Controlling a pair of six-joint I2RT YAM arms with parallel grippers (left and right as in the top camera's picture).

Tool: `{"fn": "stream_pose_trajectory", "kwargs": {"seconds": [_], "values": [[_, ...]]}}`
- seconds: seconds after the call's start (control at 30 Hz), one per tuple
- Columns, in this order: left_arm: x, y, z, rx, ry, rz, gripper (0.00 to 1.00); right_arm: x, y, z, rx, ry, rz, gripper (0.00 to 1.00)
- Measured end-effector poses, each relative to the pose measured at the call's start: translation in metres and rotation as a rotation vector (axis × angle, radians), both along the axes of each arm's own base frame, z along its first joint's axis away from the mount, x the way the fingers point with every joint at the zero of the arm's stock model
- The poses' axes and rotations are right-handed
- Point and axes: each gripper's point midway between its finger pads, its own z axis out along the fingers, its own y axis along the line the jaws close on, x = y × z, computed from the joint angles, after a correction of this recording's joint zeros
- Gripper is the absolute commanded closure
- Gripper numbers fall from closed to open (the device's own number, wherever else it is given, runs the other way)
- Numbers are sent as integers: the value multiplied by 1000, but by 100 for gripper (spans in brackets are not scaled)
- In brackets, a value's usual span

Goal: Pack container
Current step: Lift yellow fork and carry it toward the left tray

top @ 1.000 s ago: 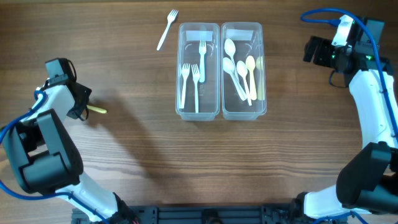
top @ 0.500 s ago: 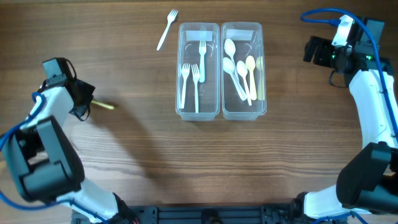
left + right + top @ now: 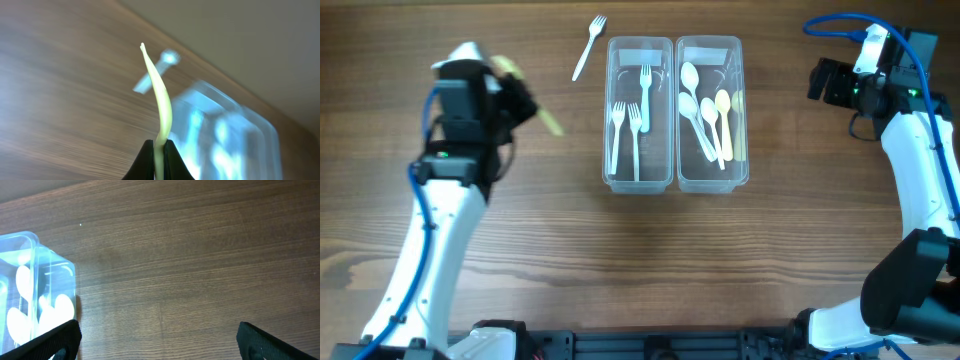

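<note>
Next, I release the yellow-green cutlery piece with my left gripper between white forks at the fork tub's near end [image 3: 625,143].
The clear twin container [image 3: 674,180] stands at the table's upper middle. Its left tub holds two white forks [image 3: 632,125] and a light blue one; its right tub holds several spoons [image 3: 705,115]. My left gripper [image 3: 517,100] is raised left of the container, shut on a yellow-green piece of cutlery [image 3: 548,118]. In the left wrist view that piece [image 3: 161,97] stands up edge-on between the shut jaws [image 3: 160,152], with the blurred container [image 3: 225,135] beyond. A white fork [image 3: 588,46] lies on the table left of the container's far end. My right gripper [image 3: 823,82] is open and empty, right of the container.
The right wrist view shows bare wood and the container's corner [image 3: 50,280] with spoons at the left edge. The right arm's base stands at the lower right [image 3: 910,290].
My left arm has lifted from the far left edge and swung right and up toward the container, carrying the yellow-green piece. The right arm has not moved.
</note>
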Motion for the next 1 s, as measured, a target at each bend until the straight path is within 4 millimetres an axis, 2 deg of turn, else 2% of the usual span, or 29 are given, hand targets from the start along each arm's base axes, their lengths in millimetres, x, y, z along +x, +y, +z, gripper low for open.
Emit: {"fn": "stream_pose_trajectory", "kwargs": {"seconds": [0.1, 0.2, 0.3, 0.4, 0.6, 0.77, 0.97, 1.0], "values": [[-5, -46, 8, 3, -35, -123, 96, 0, 0, 0, 0, 0, 0, 0], [-10, -78, 11, 19, -60, -217, 96, 0, 0, 0, 0, 0, 0, 0], [-12, -105, 11, 45, -85, -298, 96, 0, 0, 0, 0, 0, 0, 0], [-14, -130, 1, 79, -87, -378, 96, 0, 0, 0, 0, 0, 0, 0], [1, -152, -29, 115, -79, -436, 96, 0, 0, 0, 0, 0, 0, 0], [11, -158, -63, 131, -28, -446, 96, 0, 0, 0, 0, 0, 0, 0], [15, -160, -87, 142, 15, -450, 96, 0, 0, 0, 0, 0, 0, 0], [15, -160, -90, 143, 19, -451, 93, 0, 0, 0, 0, 0, 0, 0]]}}
